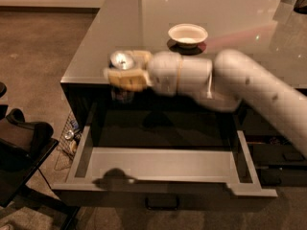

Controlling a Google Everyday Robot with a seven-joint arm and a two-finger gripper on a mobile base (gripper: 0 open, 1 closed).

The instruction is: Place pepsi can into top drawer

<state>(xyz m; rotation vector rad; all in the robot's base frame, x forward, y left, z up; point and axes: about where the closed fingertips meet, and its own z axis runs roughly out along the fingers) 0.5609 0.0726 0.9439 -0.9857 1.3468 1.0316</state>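
Next, I set the pepsi can down with my gripper on the pale grey drawer's bottom, toward the chair side [136,154].
The pepsi can [122,68] shows its silver top and a dark body. It is held in my gripper [125,72], whose tan fingers [125,79] close around it. The can hangs above the back left part of the open top drawer [158,163], near the front edge of the counter. The drawer is pulled out wide, with a pale grey floor and a small handle [161,202] on its front. My arm [230,85] reaches in from the right.
A white bowl [188,34] stands on the grey counter top [120,28] behind the arm. A dark chair [21,143] stands at the left of the drawer, with small items [71,131] on the floor beside it. Narrower dark drawers [280,152] are at the right.
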